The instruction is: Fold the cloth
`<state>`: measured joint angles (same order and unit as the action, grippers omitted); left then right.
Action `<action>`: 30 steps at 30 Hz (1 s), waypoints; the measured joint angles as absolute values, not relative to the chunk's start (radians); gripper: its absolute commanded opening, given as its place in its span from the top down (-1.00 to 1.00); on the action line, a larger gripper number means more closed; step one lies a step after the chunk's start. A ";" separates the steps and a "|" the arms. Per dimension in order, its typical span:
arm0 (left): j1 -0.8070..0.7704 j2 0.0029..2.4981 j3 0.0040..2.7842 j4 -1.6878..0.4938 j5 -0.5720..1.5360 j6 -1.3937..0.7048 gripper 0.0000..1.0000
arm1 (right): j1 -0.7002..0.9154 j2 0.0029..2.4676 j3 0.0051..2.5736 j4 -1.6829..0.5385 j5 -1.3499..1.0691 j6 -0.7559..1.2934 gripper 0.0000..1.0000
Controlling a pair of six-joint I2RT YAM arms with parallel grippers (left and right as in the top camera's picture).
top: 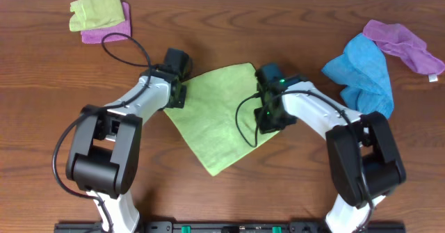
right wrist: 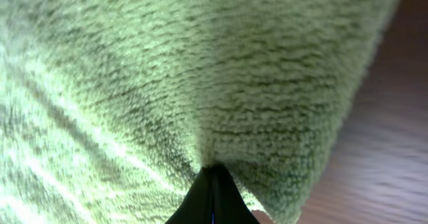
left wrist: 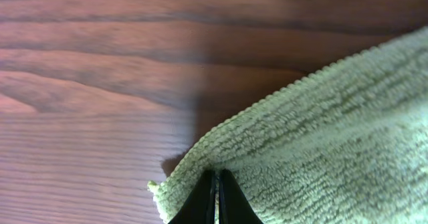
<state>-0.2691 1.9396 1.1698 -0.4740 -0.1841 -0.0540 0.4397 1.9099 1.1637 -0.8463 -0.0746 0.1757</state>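
My right gripper pinches the slanted cloth's corner diagonal to my left gripper's; it should open and take the cloth's far corner [top: 250, 67] to square it first.
The cloth [top: 215, 115] is a lime-green towel lying spread like a diamond on the wooden table between my two arms. At its left corner sits my left gripper [top: 174, 102]. In the left wrist view that gripper [left wrist: 215, 196] is shut, with the edge of the cloth [left wrist: 321, 137] pinched near the corner. My right gripper [top: 270, 122] is at the cloth's right corner. The right wrist view shows this gripper [right wrist: 212, 184] shut too, and the cloth [right wrist: 200, 70] puckers into its tips and fills most of the view.
A small folded lime-green cloth [top: 96, 5] lies on a purple cloth [top: 111, 28] at the back left. At the right, a bright blue cloth [top: 361, 69] is bunched beside another purple cloth [top: 403, 44]. The table's front edge runs below the arm bases.
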 measured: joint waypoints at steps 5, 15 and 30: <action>-0.250 1.950 1.185 -0.475 -0.195 -0.020 0.88 | 0.511 1.910 1.161 -0.852 -0.148 0.189 0.97; -0.245 1.956 1.209 -0.466 -0.218 0.018 0.88 | 0.615 1.916 1.155 -0.854 -0.241 0.213 0.97; -0.185 1.956 1.255 -0.468 -0.244 0.053 0.88 | 0.617 1.916 1.155 -0.989 -0.093 0.220 0.97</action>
